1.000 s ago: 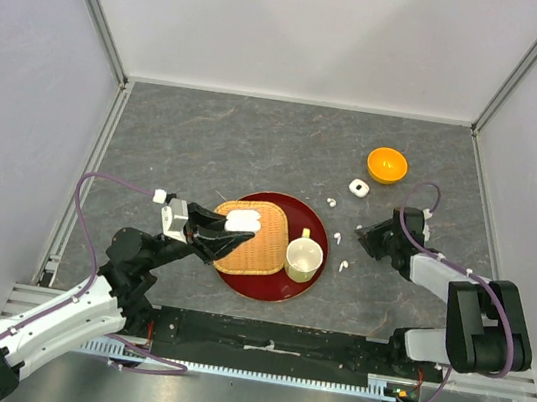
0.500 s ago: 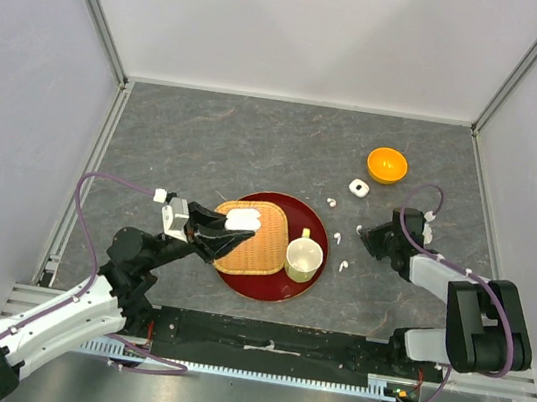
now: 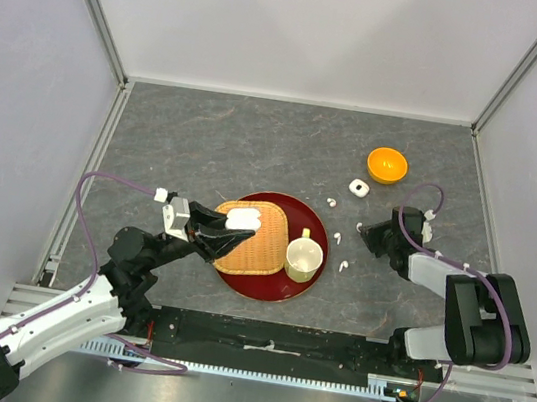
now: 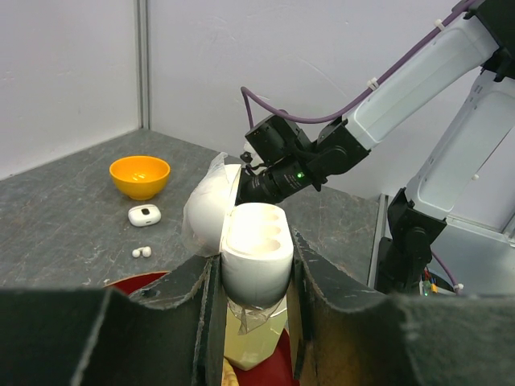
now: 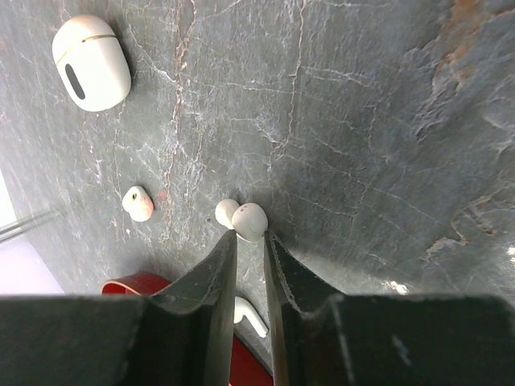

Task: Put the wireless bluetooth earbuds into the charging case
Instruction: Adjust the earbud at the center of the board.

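Note:
Next, my right gripper opens, shifts and closes around the earbud's round head [image 5: 249, 219] before it lifts, because its fingers pinch just the near edge of the earbud.
My left gripper [image 4: 253, 269] is shut on the open white charging case [image 4: 256, 249], its lid [image 4: 208, 213] tipped back to the left and its two sockets empty. It holds the case [image 3: 242, 220] above the woven basket [image 3: 254, 244]. My right gripper [image 5: 249, 235] is low on the table, its two fingertips pressed against either side of a small white earbud [image 5: 249, 221] that rests on the stone surface. Other earbuds lie loose nearby: one [image 5: 138, 203] to the left, one [image 5: 251, 316] seen through the gap between the fingers. From above, loose earbuds [image 3: 337, 238] lie beside the right gripper [image 3: 363, 232].
A red tray [image 3: 265, 292] carries the basket and a cream cup [image 3: 303, 256]. A second, closed white case [image 3: 357, 187] and an orange bowl [image 3: 387, 164] sit at the back right. Metal rails edge the table.
The right gripper's fingers have drawn closer together around the earbud. The left arm and its case have stayed still.

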{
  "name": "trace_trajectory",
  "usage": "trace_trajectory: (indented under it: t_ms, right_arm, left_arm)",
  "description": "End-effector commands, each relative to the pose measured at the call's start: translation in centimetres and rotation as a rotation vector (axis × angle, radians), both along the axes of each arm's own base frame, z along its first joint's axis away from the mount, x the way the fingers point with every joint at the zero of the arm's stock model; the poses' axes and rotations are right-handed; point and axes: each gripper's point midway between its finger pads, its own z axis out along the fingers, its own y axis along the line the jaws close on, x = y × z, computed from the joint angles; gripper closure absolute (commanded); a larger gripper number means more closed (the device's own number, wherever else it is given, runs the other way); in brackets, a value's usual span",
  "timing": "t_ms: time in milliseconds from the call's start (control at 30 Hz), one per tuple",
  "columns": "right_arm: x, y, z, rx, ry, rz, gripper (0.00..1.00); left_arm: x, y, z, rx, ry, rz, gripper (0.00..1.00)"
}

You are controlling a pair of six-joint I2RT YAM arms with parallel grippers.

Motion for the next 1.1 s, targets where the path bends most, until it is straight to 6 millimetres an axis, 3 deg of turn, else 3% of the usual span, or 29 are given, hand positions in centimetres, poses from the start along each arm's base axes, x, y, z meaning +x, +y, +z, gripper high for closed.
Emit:
trace_trajectory:
  t_ms: [0,267,667,1067]
  right_arm:
    - [-1.0,-1.4,-2.1,-0.067,0.079,-0.04,0.73]
    - [-0.8,-1.1,-2.4,-0.067,0.089,-0.022,0.65]
    - [-0.3,-1.9,-2.3,-0.094,0.075,-0.018,0.71]
    - [1.8,-1.2,-1.9,-0.157,0.078,0.148,0.67]
  left_arm:
    - [0.3,0.2,0.6,0.0,-0.04,0.025,0.98]
    - [0.3,0.2,0.4,0.003,-0.034,0.03,0.98]
    - [0.4,0.3,0.4,0.004,-0.034,0.033,0.98]
    - [0.3,0.5,0.6,0.0,-0.038,0.041,0.98]
